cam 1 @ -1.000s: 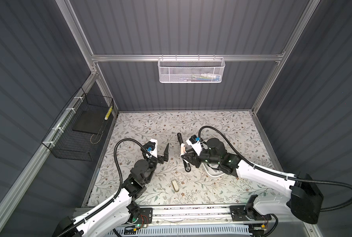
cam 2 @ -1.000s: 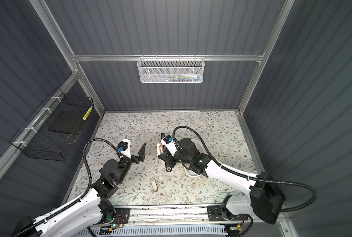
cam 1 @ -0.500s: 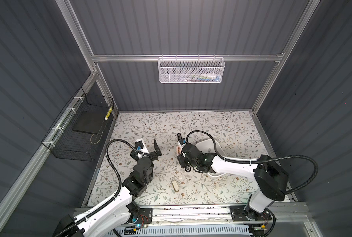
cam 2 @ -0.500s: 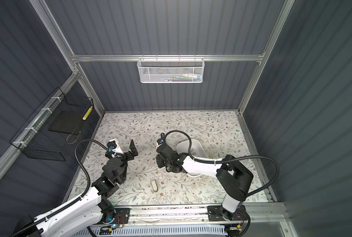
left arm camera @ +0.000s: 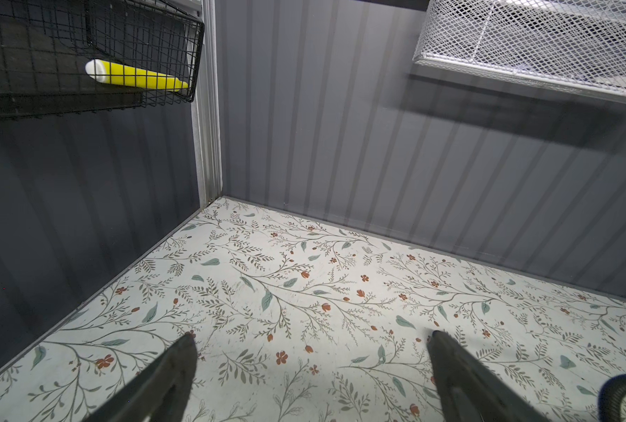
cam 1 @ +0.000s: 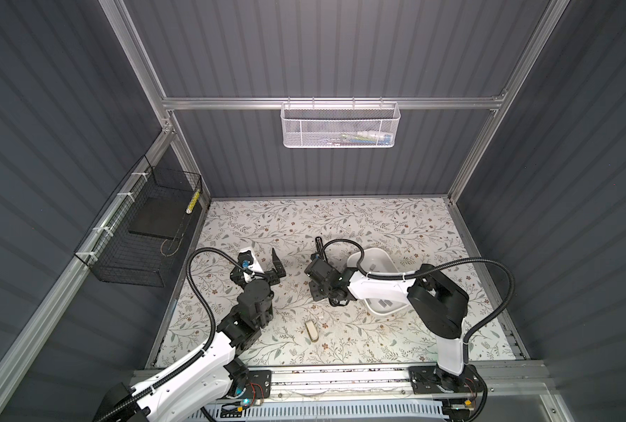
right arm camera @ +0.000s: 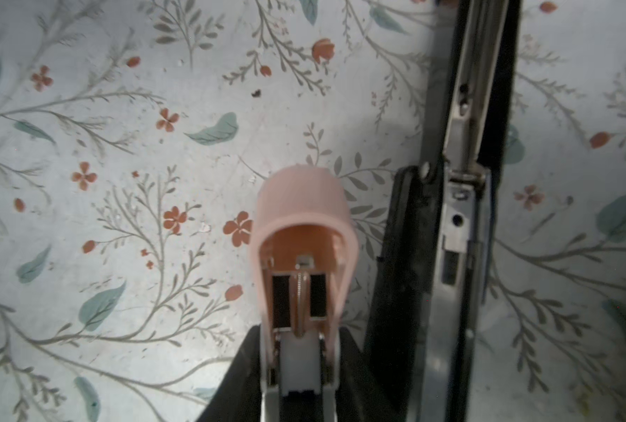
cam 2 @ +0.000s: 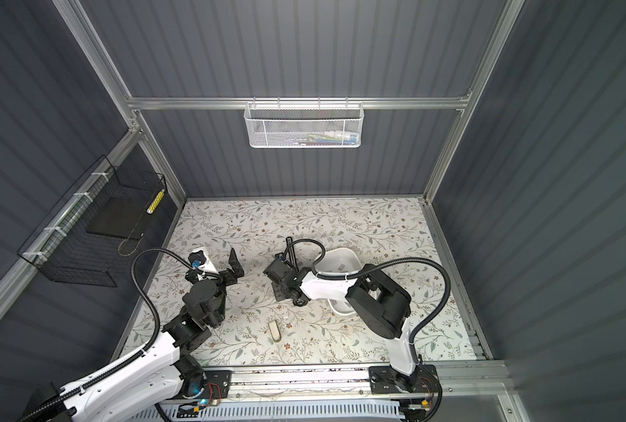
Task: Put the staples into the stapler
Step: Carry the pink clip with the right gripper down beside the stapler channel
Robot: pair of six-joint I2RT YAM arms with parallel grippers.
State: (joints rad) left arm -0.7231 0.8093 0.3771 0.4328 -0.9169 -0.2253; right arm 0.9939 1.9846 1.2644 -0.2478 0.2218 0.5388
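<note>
Next, my right gripper puts the small pink tool down on the floral table [cam 1: 317,285] [right arm camera: 270,267] beside the open black stapler, opposite the white tray.
A pink stapler [right arm camera: 304,208] points out from my right gripper [right arm camera: 300,369], which is shut on its rear end; its open underside shows a spring. Just beside it a black stapler [right arm camera: 465,219] lies opened flat on the floral table, its metal channel facing up, and both top views show it [cam 1: 319,243] [cam 2: 289,243]. Grey staples [cam 1: 384,302] [cam 2: 342,267] lie in a white tray [cam 1: 377,250], partly under my right arm. My left gripper [cam 1: 278,263] [left arm camera: 311,336] hangs open and empty over bare table, to the left of the black stapler.
A small beige oblong object [cam 1: 311,330] lies near the table's front edge. A white mesh basket [cam 1: 340,126] hangs on the back wall. A black wire basket [cam 1: 147,234] on the left wall holds a yellow tube [left arm camera: 136,78].
My right arm has folded back over the tray, its gripper coming down beside the black stapler with the pink stapler. The left gripper drew slightly left, away from the black stapler.
</note>
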